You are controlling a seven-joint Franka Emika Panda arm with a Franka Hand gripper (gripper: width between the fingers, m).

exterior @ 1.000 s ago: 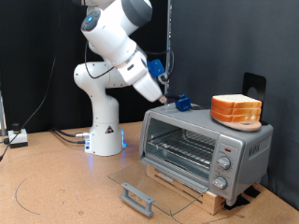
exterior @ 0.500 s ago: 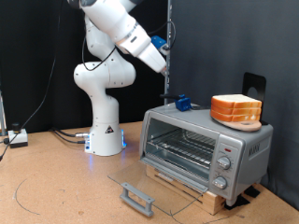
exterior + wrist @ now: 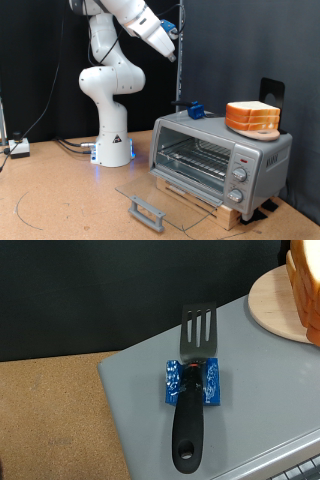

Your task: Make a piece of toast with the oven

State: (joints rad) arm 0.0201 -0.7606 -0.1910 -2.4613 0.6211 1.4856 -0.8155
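Observation:
The black spatula is on the oven top. My gripper goes to it next and closes on the blue holder (image 3: 196,110) (image 3: 191,385) around the spatula's handle.
The silver oven (image 3: 222,156) stands on a wooden base at the exterior view's right. Its glass door (image 3: 160,199) is dropped open, with the grey bar handle (image 3: 147,211) at the front. The wire rack (image 3: 196,158) looks bare. A single piece of toast is not in view. My gripper (image 3: 173,52) hangs high near the exterior view's top, well above the oven's left end, with nothing seen between its fingers. The wrist view shows no fingers; it looks down on the oven top (image 3: 255,425).
A stack of bread slices (image 3: 253,117) sits on a round wooden board (image 3: 283,302) on the oven top. A black spatula (image 3: 194,390) in a blue holder (image 3: 195,110) lies on the oven top's left end. The robot base (image 3: 112,140) stands behind on the brown table (image 3: 50,420).
The arm has swung upward and away from the oven top; the gripper rose from just above the spatula to near the exterior view's top. Nothing else moved.

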